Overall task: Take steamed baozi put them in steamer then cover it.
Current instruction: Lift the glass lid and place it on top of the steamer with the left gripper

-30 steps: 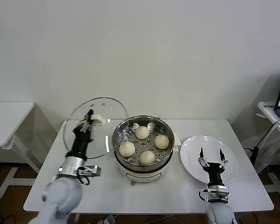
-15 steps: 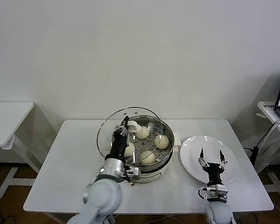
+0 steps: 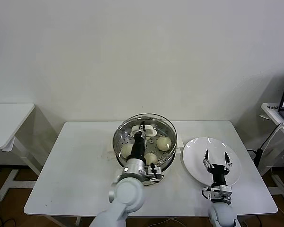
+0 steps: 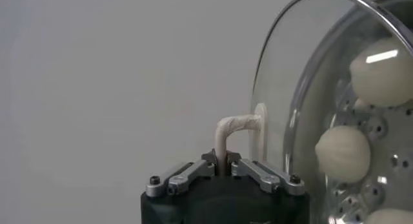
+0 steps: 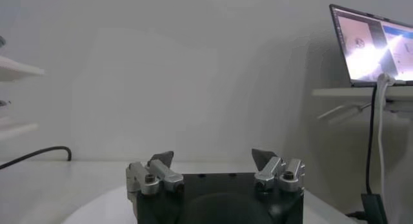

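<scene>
Next, the left gripper releases the glass cover flat across the steamer's opening (image 3: 145,142), above the baozi.
The steamer (image 3: 168,160) stands mid-table on its white base. Four baozi lie on its perforated tray: one at the right (image 3: 164,143), one at the left (image 3: 126,150), one in front (image 3: 150,158), one at the back. The glass cover (image 3: 159,125) hangs just over the pot's mouth, slightly tilted. My left gripper (image 3: 141,129) is shut on the cover's cream handle (image 3: 148,128). In the left wrist view the jaws (image 4: 222,159) pinch the handle (image 4: 239,126), with the cover (image 4: 284,96) and baozi (image 4: 342,153) behind it. My right gripper (image 3: 216,159) hangs open and empty above the white plate (image 3: 194,156).
The white plate lies right of the steamer, near the table's right edge. The white table (image 3: 75,161) spreads out to the steamer's left. A laptop (image 5: 375,43) sits on a side desk at far right, with a cable hanging from it. Another white desk (image 3: 7,118) stands at far left.
My left arm has carried the cover from the table's left side rightward to above the steamer. The right gripper has stayed over the plate.
</scene>
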Controlling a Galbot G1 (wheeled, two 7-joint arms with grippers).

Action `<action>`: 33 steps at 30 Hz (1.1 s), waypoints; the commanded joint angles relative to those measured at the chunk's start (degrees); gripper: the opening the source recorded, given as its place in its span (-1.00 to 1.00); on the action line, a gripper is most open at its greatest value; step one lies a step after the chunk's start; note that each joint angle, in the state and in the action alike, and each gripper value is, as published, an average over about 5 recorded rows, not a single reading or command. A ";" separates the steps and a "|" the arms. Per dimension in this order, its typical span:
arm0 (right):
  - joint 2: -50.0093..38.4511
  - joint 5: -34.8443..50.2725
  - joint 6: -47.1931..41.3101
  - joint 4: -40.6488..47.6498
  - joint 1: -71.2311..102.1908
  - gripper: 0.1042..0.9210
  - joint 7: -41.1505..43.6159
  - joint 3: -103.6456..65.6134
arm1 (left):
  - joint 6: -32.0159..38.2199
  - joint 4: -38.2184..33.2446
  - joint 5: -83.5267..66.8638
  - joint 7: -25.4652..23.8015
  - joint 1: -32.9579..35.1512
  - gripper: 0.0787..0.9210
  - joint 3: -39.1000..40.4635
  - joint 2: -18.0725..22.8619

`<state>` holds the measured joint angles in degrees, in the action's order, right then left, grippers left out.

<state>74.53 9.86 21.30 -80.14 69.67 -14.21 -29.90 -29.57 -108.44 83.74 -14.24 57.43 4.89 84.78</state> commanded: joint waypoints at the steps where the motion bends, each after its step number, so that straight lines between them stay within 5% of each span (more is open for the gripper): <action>1: 0.04 -0.05 -0.06 0.39 -0.07 0.76 -0.05 -0.15 | 0.21 6.88 8.00 -0.95 -1.03 -0.74 1.26 4.29; 33: -0.18 -0.20 0.36 1.79 -0.85 0.76 0.18 -0.36 | 3.37 9.07 13.56 0.87 -0.45 -0.74 -0.82 4.98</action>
<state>74.37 9.70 21.60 -78.45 68.91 -14.04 -30.18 -26.74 -99.81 96.22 -13.98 56.83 3.97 89.48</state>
